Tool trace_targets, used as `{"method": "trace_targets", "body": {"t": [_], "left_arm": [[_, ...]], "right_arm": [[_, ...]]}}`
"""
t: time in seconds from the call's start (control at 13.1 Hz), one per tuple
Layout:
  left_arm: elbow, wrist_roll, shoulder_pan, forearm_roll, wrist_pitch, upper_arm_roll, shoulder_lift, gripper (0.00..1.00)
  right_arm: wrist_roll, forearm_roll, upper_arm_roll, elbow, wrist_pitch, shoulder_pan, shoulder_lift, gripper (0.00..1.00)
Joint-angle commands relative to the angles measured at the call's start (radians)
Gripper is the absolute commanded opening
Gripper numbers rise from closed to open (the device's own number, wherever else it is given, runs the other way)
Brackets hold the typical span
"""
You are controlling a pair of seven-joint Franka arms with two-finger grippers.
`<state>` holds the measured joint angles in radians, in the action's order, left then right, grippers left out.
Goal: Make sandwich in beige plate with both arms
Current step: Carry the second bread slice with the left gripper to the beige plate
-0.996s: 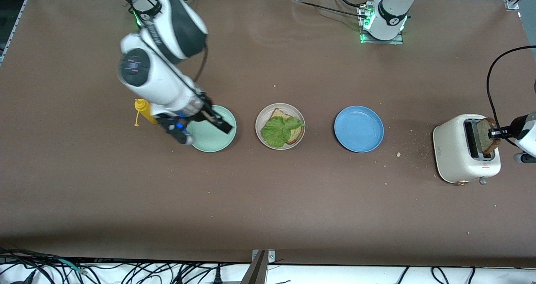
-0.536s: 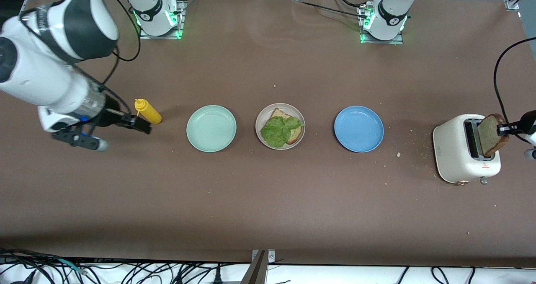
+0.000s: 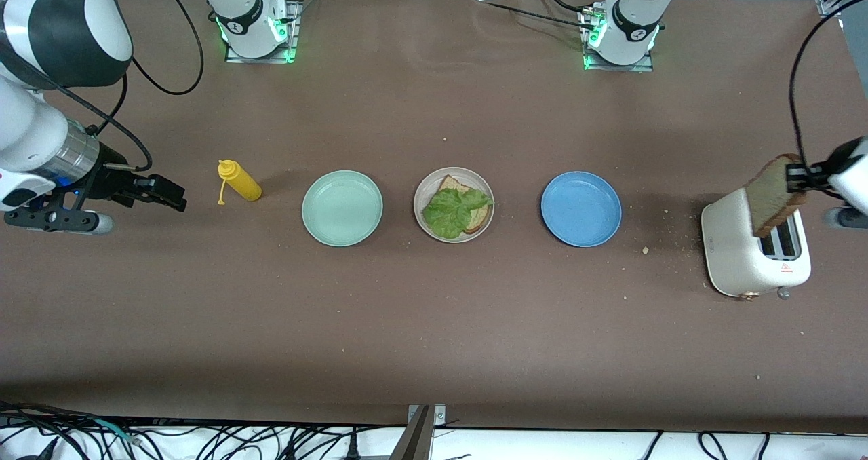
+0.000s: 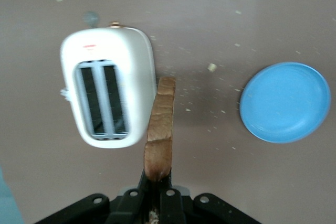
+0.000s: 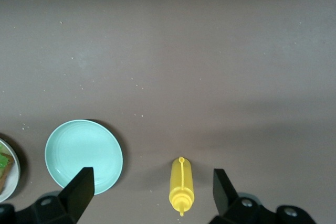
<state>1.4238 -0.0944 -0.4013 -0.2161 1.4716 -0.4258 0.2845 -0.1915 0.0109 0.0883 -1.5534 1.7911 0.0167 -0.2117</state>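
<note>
Next, the left gripper releases the second toast slice, still hanging over the white toaster, atop the green lettuce leaf (image 3: 454,199) on the beige plate.
The beige plate (image 3: 420,197) sits mid-table between two other plates. On it lies a toast slice (image 3: 452,184) with a crinkled green lettuce leaf (image 3: 449,212) on top. My left gripper (image 3: 797,175) is shut on the crust of a second toast slice (image 3: 770,197), which hangs on edge over the white toaster (image 3: 742,260). In the left wrist view that slice (image 4: 160,129) sticks out from the left gripper (image 4: 157,181) beside the toaster (image 4: 107,93). My right gripper (image 3: 167,194) is open and holds nothing. It is over the table at the right arm's end, beside a yellow bottle (image 3: 239,180).
A mint green plate (image 3: 342,207) lies between the bottle and the beige plate. A blue plate (image 3: 581,208) lies between the beige plate and the toaster. Crumbs dot the table by the toaster. The right wrist view shows the bottle (image 5: 181,184) and the mint plate (image 5: 84,156) below the right gripper (image 5: 152,182).
The right arm swung from over the mint plate out to its end of the table. The left gripper lifted the toast slice up out of the toaster slot.
</note>
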Motion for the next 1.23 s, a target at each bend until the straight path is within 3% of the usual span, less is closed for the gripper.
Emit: {"method": "trace_targets", "body": {"t": [0.0, 0.31, 0.54, 0.84, 1.15], "left_arm": [[-0.014, -0.001, -0.001, 0.113, -0.031, -0.048, 0.018, 0.0], [0.001, 0.134, 0.113, 0.341, -0.03, -0.05, 0.066, 0.0], [0.0, 0.136, 0.153, 0.634, 0.015, -0.05, 0.206, 0.0], [0.0, 0.128, 0.265, 0.785, 0.185, -0.05, 0.338, 0.0], [0.001, -0.117, 0.341, 0.999, 0.352, -0.05, 0.522, 0.0]], "right_arm": [[0.023, -0.011, -0.096, -0.037, -0.002, 0.083, 0.037, 1.0], [0.041, 0.0, -0.105, -0.039, -0.002, 0.086, 0.034, 1.0], [0.032, -0.003, -0.101, -0.033, -0.002, 0.089, 0.015, 1.0], [0.043, -0.002, -0.102, -0.034, -0.004, 0.085, 0.014, 1.0], [0.041, -0.002, -0.102, -0.033, 0.004, 0.083, 0.014, 1.0]]}}
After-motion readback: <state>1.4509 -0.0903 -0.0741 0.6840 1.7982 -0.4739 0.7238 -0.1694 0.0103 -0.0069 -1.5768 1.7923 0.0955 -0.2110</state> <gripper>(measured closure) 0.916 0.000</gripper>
